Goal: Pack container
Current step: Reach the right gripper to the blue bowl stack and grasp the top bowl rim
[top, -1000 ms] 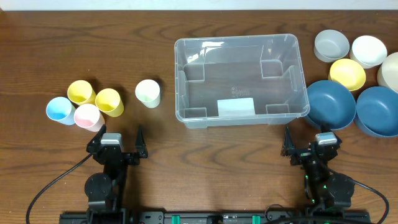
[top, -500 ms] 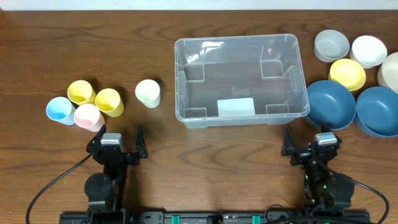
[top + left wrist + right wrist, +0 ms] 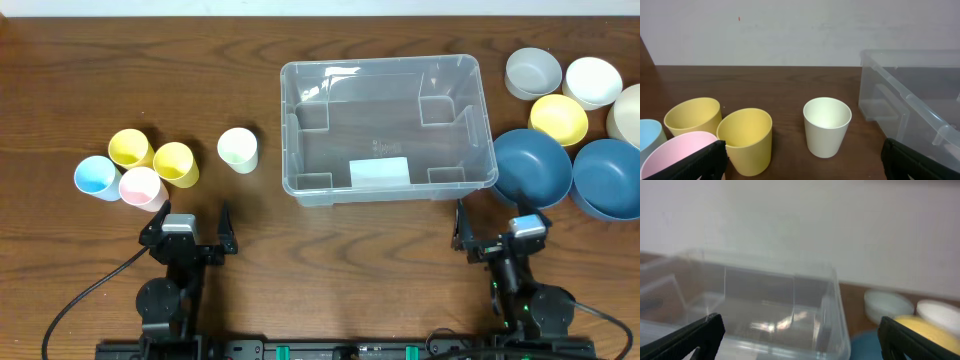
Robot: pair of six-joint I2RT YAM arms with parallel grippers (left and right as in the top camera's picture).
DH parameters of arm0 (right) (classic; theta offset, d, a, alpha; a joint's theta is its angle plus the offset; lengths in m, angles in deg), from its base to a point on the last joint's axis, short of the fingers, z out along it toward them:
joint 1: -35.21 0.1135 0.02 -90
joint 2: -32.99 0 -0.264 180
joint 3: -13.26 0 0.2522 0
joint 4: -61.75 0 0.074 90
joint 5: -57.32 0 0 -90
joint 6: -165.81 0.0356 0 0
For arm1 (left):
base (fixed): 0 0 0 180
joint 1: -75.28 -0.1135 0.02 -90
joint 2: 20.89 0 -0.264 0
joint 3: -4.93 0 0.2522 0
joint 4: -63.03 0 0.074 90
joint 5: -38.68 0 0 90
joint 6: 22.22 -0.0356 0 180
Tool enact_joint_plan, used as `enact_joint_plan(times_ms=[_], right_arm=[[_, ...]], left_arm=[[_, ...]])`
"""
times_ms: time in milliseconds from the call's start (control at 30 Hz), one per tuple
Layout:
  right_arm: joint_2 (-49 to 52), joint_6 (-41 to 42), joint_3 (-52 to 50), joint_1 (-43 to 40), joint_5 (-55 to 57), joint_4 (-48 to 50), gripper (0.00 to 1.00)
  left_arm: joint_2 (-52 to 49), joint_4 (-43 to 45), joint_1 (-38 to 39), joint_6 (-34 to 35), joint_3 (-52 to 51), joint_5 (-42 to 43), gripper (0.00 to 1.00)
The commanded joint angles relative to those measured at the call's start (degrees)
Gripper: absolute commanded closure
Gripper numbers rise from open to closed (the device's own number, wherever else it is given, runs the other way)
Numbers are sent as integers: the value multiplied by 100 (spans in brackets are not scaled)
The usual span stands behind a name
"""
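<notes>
My right gripper is to close on the rim of the dark blue bowl [image 3: 557,197] that sits beside the clear plastic container, near the other dark blue bowl.
The clear plastic container [image 3: 291,130] stands empty at the table's middle, with a white label on its floor. My left gripper [image 3: 190,224] is open and empty near the front edge, below the cups. In the left wrist view [image 3: 805,162] its jaws frame a cream cup [image 3: 827,126], and the container [image 3: 920,100] is at the right. My right gripper [image 3: 497,232] is open and empty, just in front of the container's right front corner. Its wrist view [image 3: 800,340] is blurred and shows the container [image 3: 765,305] ahead.
Left of the container stand a cream cup [image 3: 238,149], two yellow cups [image 3: 175,163] [image 3: 130,148], a pink cup [image 3: 140,186] and a light blue cup [image 3: 96,177]. At the right are two dark blue bowls [image 3: 532,165] [image 3: 608,177], a yellow bowl [image 3: 558,118], a grey bowl [image 3: 532,72] and two white bowls [image 3: 593,80].
The right gripper's head has shifted slightly up and to the right. The left arm, the cups, the bowls and the container have not moved.
</notes>
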Motion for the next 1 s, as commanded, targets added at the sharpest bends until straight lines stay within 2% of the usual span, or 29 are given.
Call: enact_joint_plan(times_ms=[0, 200, 333, 433, 567, 633, 733, 800, 900, 967], right_arm=[[-52, 57, -9, 46, -101, 413, 1], [-52, 361, 48, 46, -466, 1541, 1], [22, -7, 520, 39, -256, 1582, 1], [352, -334, 1276, 39, 476, 894, 1], [1263, -87, 2776, 39, 2236, -807, 1], [1836, -94, 3620, 39, 2695, -1646, 1], [2632, -164, 4682, 42, 2636, -2583, 1], [3134, -221, 5302, 42, 2068, -3130, 1], [3600, -221, 5772, 42, 1080, -3724, 1], [3790, -212, 5818, 39, 1113, -3801, 1]], left_arm=[[31, -195, -33, -81, -98, 87, 2], [31, -195, -33, -81, -98, 87, 2], [31, -195, -33, -81, -98, 87, 2], [31, -195, -33, -81, -98, 87, 2], [31, -195, -33, -81, -98, 87, 2], [31, -195, -33, -81, -98, 87, 2], [31, -195, -33, -81, -98, 87, 2], [31, -195, -33, -81, -98, 87, 2], [31, -195, -33, -81, -98, 87, 2], [31, -195, -33, -81, -98, 87, 2]])
